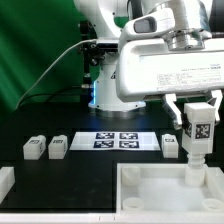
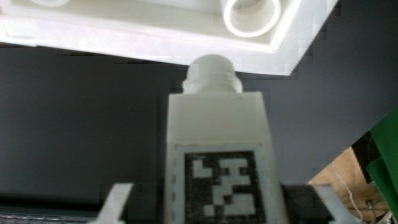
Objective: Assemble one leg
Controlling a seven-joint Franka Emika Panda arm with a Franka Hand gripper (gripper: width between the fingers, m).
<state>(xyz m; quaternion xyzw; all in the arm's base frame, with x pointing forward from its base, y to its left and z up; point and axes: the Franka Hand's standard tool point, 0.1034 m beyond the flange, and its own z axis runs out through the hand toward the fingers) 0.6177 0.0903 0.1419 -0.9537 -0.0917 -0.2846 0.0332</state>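
Observation:
Next, I release the white leg in the round hole at the tabletop piece's near corner (image 1: 213, 203) (image 2: 253, 15), on the gripper's side.
My gripper (image 1: 197, 130) is shut on a white leg (image 1: 197, 150) that carries a black-and-white tag, and holds it upright just above the far right corner of the white tabletop piece (image 1: 150, 190). In the wrist view the held leg (image 2: 217, 140) fills the middle, its rounded peg tip pointing at the tabletop's raised rim (image 2: 178, 45) near a round hole (image 2: 249, 12). The fingers (image 2: 121, 205) stand on both sides of the leg. Three more legs lie on the black table: two at the exterior view's left (image 1: 35, 148) (image 1: 58, 147) and one beside the gripper (image 1: 170, 146).
The marker board (image 1: 115, 140) lies flat mid-table behind the tabletop piece. The robot's white base (image 1: 120, 90) stands behind it. A white bracket (image 1: 5, 182) sits at the exterior view's left edge. A green curtain forms the backdrop.

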